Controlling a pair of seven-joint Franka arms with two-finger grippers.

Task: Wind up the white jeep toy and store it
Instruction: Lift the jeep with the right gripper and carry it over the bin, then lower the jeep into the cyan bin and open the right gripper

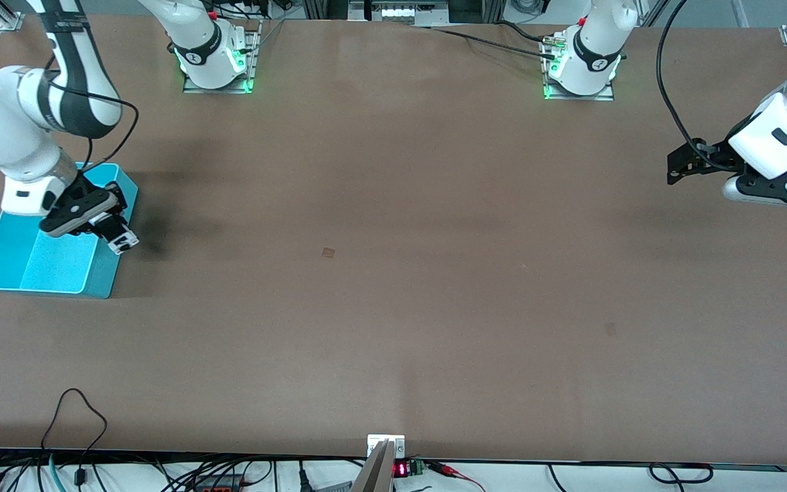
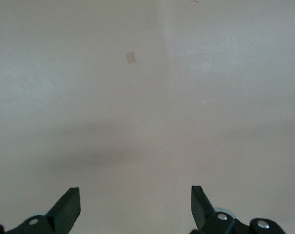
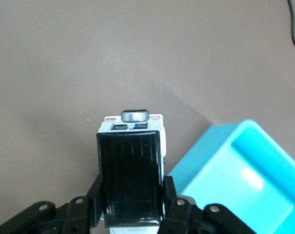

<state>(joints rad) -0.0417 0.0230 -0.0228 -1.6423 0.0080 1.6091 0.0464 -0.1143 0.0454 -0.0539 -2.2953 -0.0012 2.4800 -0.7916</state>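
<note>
The robot's right gripper will release the white jeep toy on the turquoise bin's bottom (image 1: 87, 219), toward the side of the bin that faces the middle of the table.
The white jeep toy (image 1: 123, 240), white with a black roof section, is clamped in my right gripper (image 1: 112, 229), which is shut on it. It hangs over the wall of the turquoise bin (image 1: 45, 270) that faces the table's middle, at the right arm's end of the table. In the right wrist view the white jeep toy (image 3: 130, 161) sits between the fingers of my right gripper (image 3: 133, 192), its spare wheel pointing away, with the turquoise bin (image 3: 240, 180) beside it. My left gripper (image 1: 673, 169) waits open above the left arm's end of the table, and in its own wrist view the left gripper (image 2: 135, 204) holds nothing.
A small square patch (image 1: 328, 253) marks the brown table near its middle, and another, fainter patch shows in the left wrist view. Cables (image 1: 79, 417) trail along the table edge nearest the front camera. The arm bases stand along the edge farthest from it.
</note>
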